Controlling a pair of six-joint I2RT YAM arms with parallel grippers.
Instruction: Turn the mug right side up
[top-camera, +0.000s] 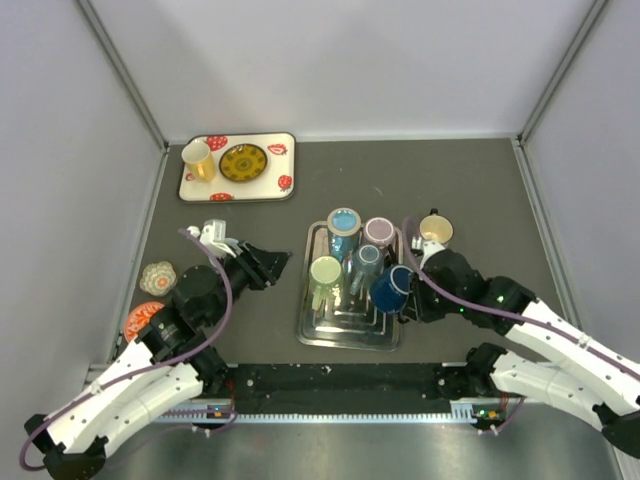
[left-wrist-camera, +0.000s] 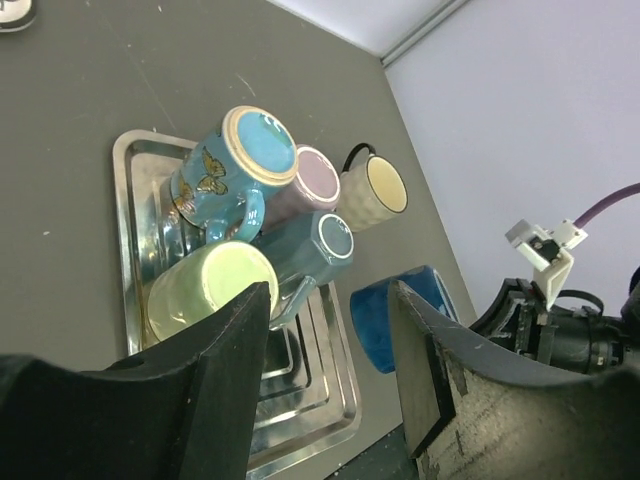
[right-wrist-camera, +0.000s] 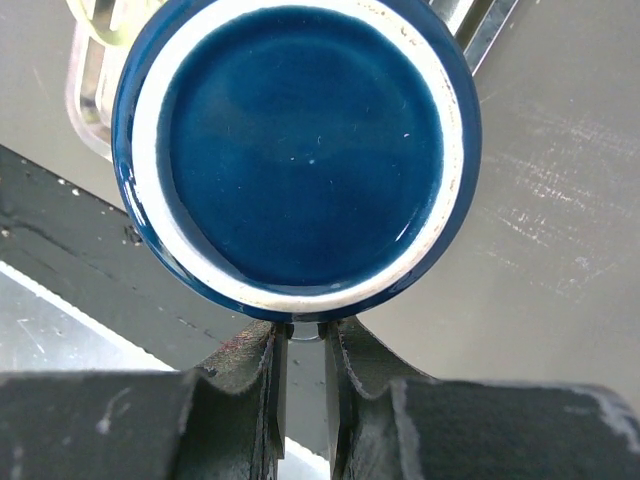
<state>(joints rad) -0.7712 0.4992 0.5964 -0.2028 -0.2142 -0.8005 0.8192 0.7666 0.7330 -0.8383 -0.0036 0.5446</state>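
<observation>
The robot's right gripper needs to put the dark blue mug, now tilted at the tray's edge, down on the steel tray (top-camera: 376, 312) just in front of the grey-blue mug.
The dark blue mug (top-camera: 391, 288) is tilted on its side at the right edge of the steel tray (top-camera: 345, 335). My right gripper (top-camera: 414, 297) is shut on its handle. In the right wrist view the mug's round end with a white ring (right-wrist-camera: 300, 155) fills the frame, and the fingers (right-wrist-camera: 305, 335) pinch the handle just below it. The mug also shows in the left wrist view (left-wrist-camera: 385, 320). My left gripper (top-camera: 268, 263) is open and empty left of the tray, its fingers (left-wrist-camera: 330, 300) about half apart.
On the tray stand a light blue butterfly mug (top-camera: 343, 227), a lilac mug (top-camera: 378, 233), a grey-blue mug (top-camera: 366, 262) and a green mug (top-camera: 325, 275). A cream mug (top-camera: 436, 231) sits right of it. A white tray (top-camera: 237, 165) with yellow mug and plate lies back left; coasters (top-camera: 157, 277) far left.
</observation>
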